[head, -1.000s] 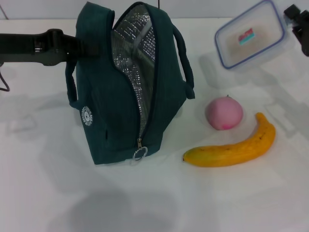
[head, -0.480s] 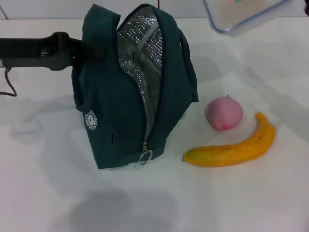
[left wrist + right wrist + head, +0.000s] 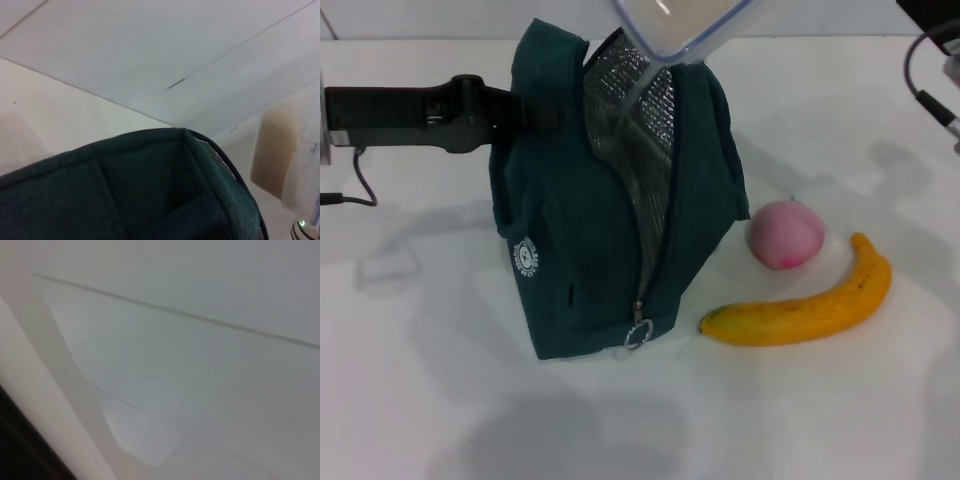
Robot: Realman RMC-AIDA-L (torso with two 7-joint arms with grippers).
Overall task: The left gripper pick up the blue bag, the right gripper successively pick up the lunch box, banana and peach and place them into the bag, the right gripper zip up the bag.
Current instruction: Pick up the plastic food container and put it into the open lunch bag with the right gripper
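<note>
My right gripper is holding the lunch box, which hangs tilted above the bag's opening. Next, I let go of it inside the dark green bag's open zipper [image 3: 628, 150], against the silver lining.
The dark green bag [image 3: 590, 250] stands on the white table, its zipper open and the silver lining [image 3: 645, 130] showing. My left gripper [image 3: 535, 112] reaches in from the left and is shut on the bag's upper left side. The lunch box [image 3: 680, 25] hangs tilted right above the bag's opening, cut off by the picture's top edge. It is carried by my right gripper, which is out of the head view. The left wrist view shows the bag's top edge [image 3: 125, 190] and the lunch box [image 3: 280, 155] beyond it. The peach [image 3: 785, 234] and the banana [image 3: 810, 310] lie to the right of the bag.
The zipper's ring pull [image 3: 638, 335] hangs at the bag's near lower corner. Part of my right arm and its cable [image 3: 932, 95] show at the top right corner. The table [image 3: 440, 400] is white and bare on the left and in front.
The lunch box has travelled from the far right, up and leftward, to above the bag's opening. The left arm has shifted the bag a little to the right.
</note>
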